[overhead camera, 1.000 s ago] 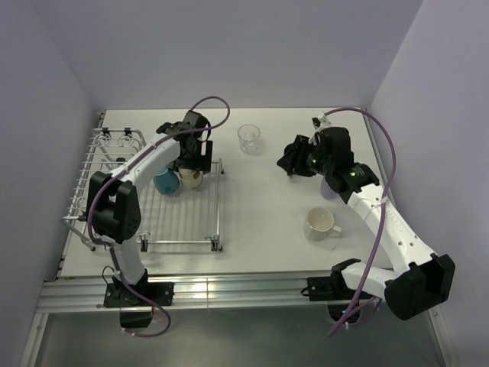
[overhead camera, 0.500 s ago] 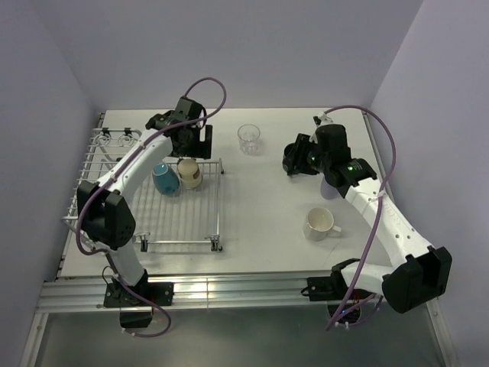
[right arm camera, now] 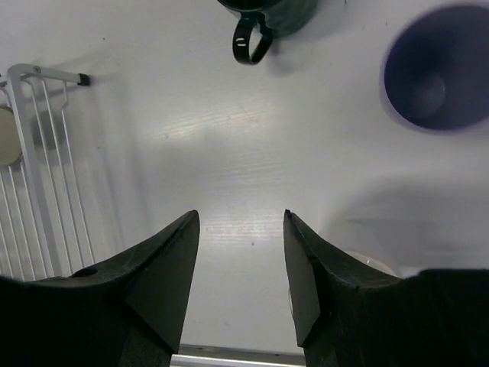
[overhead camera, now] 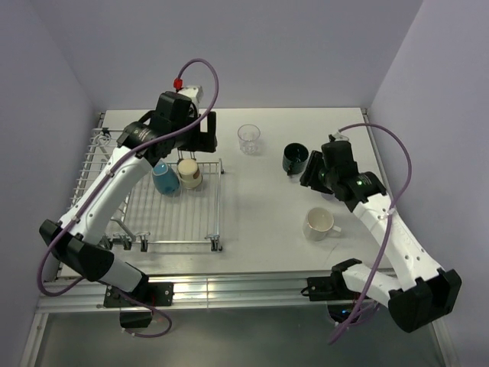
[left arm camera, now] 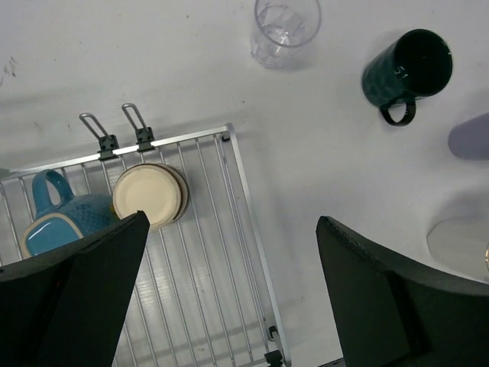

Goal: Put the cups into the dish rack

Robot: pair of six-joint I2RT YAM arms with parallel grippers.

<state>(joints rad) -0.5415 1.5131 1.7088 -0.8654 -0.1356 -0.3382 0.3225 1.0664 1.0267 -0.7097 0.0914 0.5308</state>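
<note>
The white mug is next for my right gripper. It will go there and close on the mug's rim (overhead camera: 307, 219) (right arm camera: 290, 302) opposite its handle.
The silver wire dish rack (overhead camera: 179, 222) sits at the left and holds a light blue mug (overhead camera: 165, 180) and a brown cup (overhead camera: 189, 173) that shows a pale round face (left arm camera: 149, 195). My left gripper (overhead camera: 197, 141) hangs open and empty high above the rack's right rail (left arm camera: 244, 214). On the table stand a clear glass tumbler (overhead camera: 248, 139), a dark teal mug (overhead camera: 294, 158) and a white mug (overhead camera: 321, 224). My right gripper (right arm camera: 241, 218) is open and empty, just short of the teal mug (right arm camera: 275, 15). The lavender cup (right arm camera: 435, 69) stands to its right, hidden by the arm in the top view.
The rack's raised wire side (overhead camera: 88, 172) runs along the left wall. Two hooks (left arm camera: 114, 131) stick out of the rack's far rail. The table's near edge is a metal rail (overhead camera: 244, 289) carrying both arm bases.
My left gripper has lifted away from the brown cup in the rack, still wide open. My right gripper has backed off from the dark teal mug, which now stands uncovered.
</note>
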